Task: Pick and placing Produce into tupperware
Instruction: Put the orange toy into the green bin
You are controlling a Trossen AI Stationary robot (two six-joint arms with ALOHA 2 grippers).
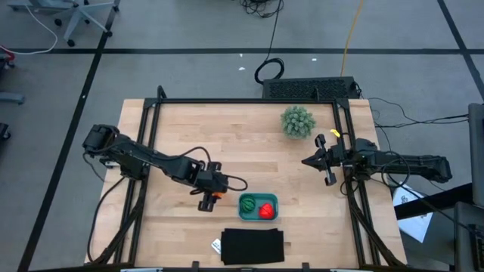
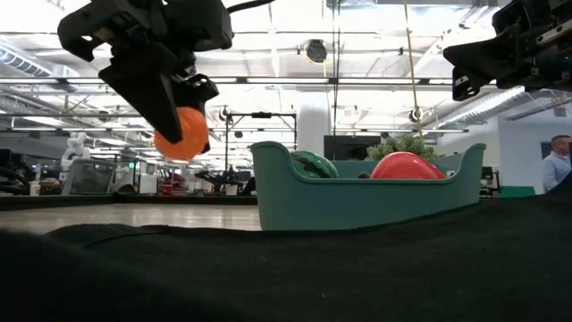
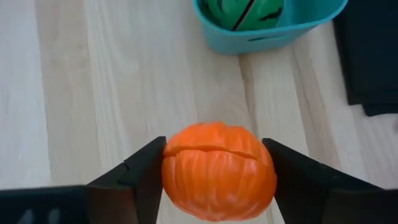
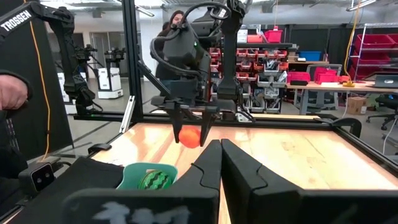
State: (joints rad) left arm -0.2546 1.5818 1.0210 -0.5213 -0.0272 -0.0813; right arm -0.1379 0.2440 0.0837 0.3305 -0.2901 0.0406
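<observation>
Next, I release the orange ball with my left gripper inside the teal tupperware's far side (image 1: 262, 196), just behind the red item. The ball is now held above the table.
My left gripper (image 1: 214, 196) is shut on the orange ball (image 3: 219, 171), just left of the teal tupperware (image 1: 259, 207) and above the table. The ball also shows in the low view (image 2: 183, 134) and the right wrist view (image 4: 189, 137). The tupperware holds the dark green striped item (image 1: 247, 203) and the red item (image 1: 266, 211); both show over its rim in the low view (image 2: 315, 164), (image 2: 407, 166). My right gripper (image 1: 309, 162) is shut and empty at the table's right side, raised. My left gripper pinches the orange ball by its two opposite sides (image 3: 168, 171) between its two fingers (image 3: 140, 177). The fingers come from above, pointing down. The ball is lifted clear of the table, below the fingers.
A flat black rectangle (image 1: 253, 246) lies at the near edge, in front of the tupperware. A fuzzy pale-green plant (image 1: 297, 121) stands at the far right. Bare wood (image 1: 189, 136) lies to the left and the far side. A person (image 2: 559, 161) stands beyond the table.
</observation>
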